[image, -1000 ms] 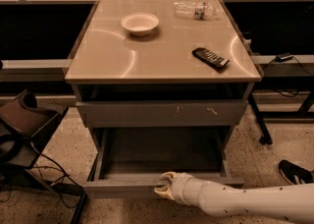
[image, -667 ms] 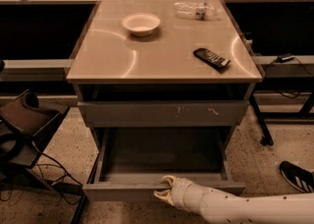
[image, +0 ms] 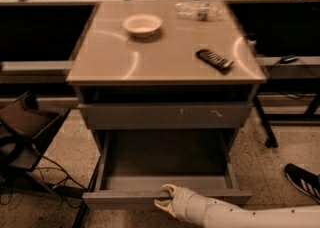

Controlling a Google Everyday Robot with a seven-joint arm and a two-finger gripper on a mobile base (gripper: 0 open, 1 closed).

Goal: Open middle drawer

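Note:
The middle drawer, now pulled well out of the cabinet, will be let go by my gripper with the drawer's front a little further out, over the floor before the cabinet point(image: 163, 210).
The middle drawer point(image: 125, 199) is pulled well out of the cabinet, and its wide, shallow grey box point(image: 165, 164) lies open and looks empty. Its plain grey front faces me at the bottom of the view. My gripper point(image: 164, 197) comes in from the lower right on a white arm. It sits at the middle of the drawer front, with one finger point(image: 169, 188) hooked over the front's top edge and the other below it on the outer face. Above the drawer is a larger grey front with pale scratch marks point(image: 200, 114), which is closed.
On the cabinet top point(image: 165, 57) are a white bowl point(image: 142, 24), a black remote point(image: 214, 59) and a clear plastic item point(image: 195, 9). A dark chair and cables point(image: 25, 137) stand at the left. A table leg point(image: 265, 122) and a black shoe point(image: 302, 179) are at the right.
The drawer has slid further out towards me, and my gripper has moved with it, lower in the view.

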